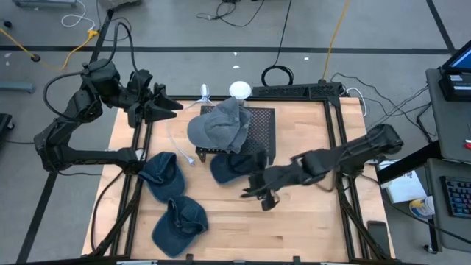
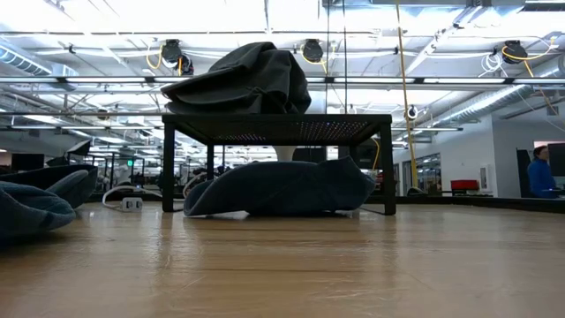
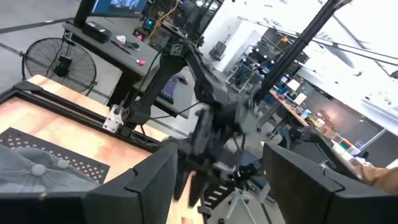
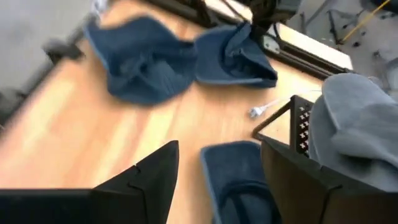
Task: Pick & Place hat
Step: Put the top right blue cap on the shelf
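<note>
My right gripper needs to close on the near edge of the bill (image 1: pixel 229 182) (image 4: pixel 209 177) of the blue hat next to the black stand.
A grey hat (image 1: pixel 221 125) lies on top of a black perforated stand (image 1: pixel 259 129); the low view shows the grey hat (image 2: pixel 243 79) heaped on it. A blue hat (image 1: pixel 234 166) rests on the table, partly under the stand's near side, as the low view also shows (image 2: pixel 282 187). My right gripper (image 1: pixel 255 189) hangs open just near of this blue hat, which lies ahead between its fingers (image 4: pixel 236 180). My left gripper (image 1: pixel 168 107) is open, raised over the table's far left corner.
Two more blue hats lie on the table's left part, one at mid depth (image 1: pixel 162 177) and one close to the near edge (image 1: pixel 179 224). A white cable (image 1: pixel 176 143) runs left of the stand. Bare wood lies right of and near of the stand.
</note>
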Controlling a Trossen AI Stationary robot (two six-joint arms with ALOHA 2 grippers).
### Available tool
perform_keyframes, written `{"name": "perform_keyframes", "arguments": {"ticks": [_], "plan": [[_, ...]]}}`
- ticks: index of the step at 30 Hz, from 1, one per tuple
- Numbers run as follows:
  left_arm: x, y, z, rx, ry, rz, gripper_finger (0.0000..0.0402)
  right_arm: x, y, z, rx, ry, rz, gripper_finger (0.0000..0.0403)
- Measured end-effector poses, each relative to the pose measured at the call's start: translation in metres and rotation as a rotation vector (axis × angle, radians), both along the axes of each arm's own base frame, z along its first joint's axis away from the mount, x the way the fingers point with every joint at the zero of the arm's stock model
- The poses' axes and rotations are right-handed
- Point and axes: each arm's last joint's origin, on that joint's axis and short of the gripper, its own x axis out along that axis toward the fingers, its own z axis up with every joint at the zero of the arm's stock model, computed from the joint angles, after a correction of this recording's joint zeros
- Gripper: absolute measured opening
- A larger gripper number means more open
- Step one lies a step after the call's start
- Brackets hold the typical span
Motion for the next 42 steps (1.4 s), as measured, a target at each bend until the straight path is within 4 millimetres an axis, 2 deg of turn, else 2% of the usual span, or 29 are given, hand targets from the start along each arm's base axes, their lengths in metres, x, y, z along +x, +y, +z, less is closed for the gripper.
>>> {"name": "perform_keyframes", "arguments": {"ticks": [8, 12, 19, 24, 27, 29, 35, 39, 42], "plan": [[0.000, 0.000, 0.000, -0.005, 0.001, 0.000, 0.0253, 0.044, 0.012, -0.070, -0.155, 0.138, 0.078, 0.0239], [0.000, 0.000, 0.000, -0.001, 0.000, 0.000, 0.0253, 0.065, 0.010, -0.103, -0.181, 0.165, 0.078, 0.0239], [0.000, 0.000, 0.000, 0.010, -0.002, -0.001, 0.0253, 0.088, -0.011, -0.155, -0.229, 0.262, -0.018, 0.0236], [0.000, 0.000, 0.000, 0.014, -0.003, -0.001, 0.0253, 0.096, -0.028, -0.178, -0.250, 0.314, -0.067, 0.0234], [0.000, 0.000, 0.000, 0.016, -0.004, -0.004, 0.0253, 0.095, -0.033, -0.182, -0.262, 0.337, -0.075, 0.0214], [0.000, 0.000, 0.000, 0.015, -0.004, -0.012, 0.0253, 0.095, -0.034, -0.182, -0.277, 0.343, -0.058, 0.0180], [0.000, 0.000, 0.000, 0.016, -0.004, -0.018, 0.0253, 0.089, -0.028, -0.178, -0.289, 0.375, -0.042, 0.0022], [0.000, -0.001, 0.000, 0.039, -0.010, -0.024, 0.0253, 0.078, -0.014, -0.160, -0.208, 0.367, -0.062, 0.0013], [0.000, -0.001, 0.000, 0.063, -0.016, -0.031, 0.0253, 0.066, 0.000, -0.132, -0.099, 0.331, -0.006, 0.0007]]}}
